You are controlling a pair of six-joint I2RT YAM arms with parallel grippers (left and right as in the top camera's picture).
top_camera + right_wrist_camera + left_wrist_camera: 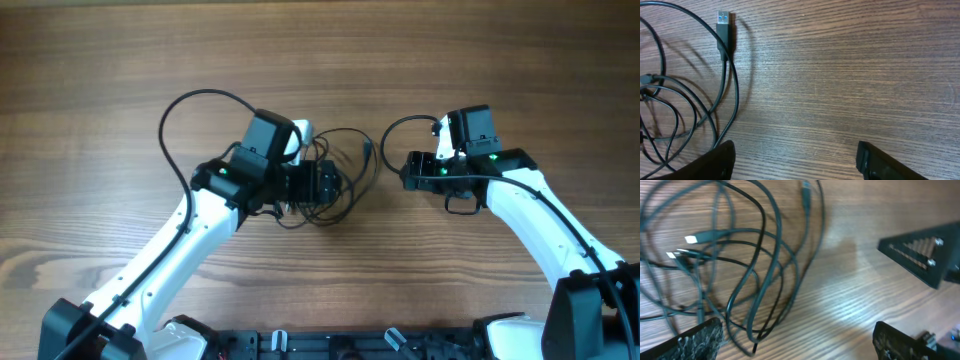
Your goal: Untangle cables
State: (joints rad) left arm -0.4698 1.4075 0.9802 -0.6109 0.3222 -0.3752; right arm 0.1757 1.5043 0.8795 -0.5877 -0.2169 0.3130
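My left gripper will next close on the cables at the cable heap's near side [306, 208] [754, 332], where the long loops run together.
The cables [366, 150] lie in loose tangled loops on the wooden table at centre. In the left wrist view the cables [740, 265] are dark grey and black loops with small plug ends. My left gripper [325, 187] hangs over the left part of the bunch, open and holding nothing; its fingertips [800, 342] straddle cable loops, with bare wood just right of the loops. My right gripper [408, 170] is open and empty, just right of the bunch. In its own view the right gripper [795, 160] is over bare wood, with a USB plug [724, 21] and cable loops [700, 110] to its left.
The wooden table [500, 60] spreads all round. Thick black arm cables [400, 125] arc beside the left arm [190, 100] and the right arm. The right gripper's finger [925, 255] shows in the left wrist view, close to the bunch.
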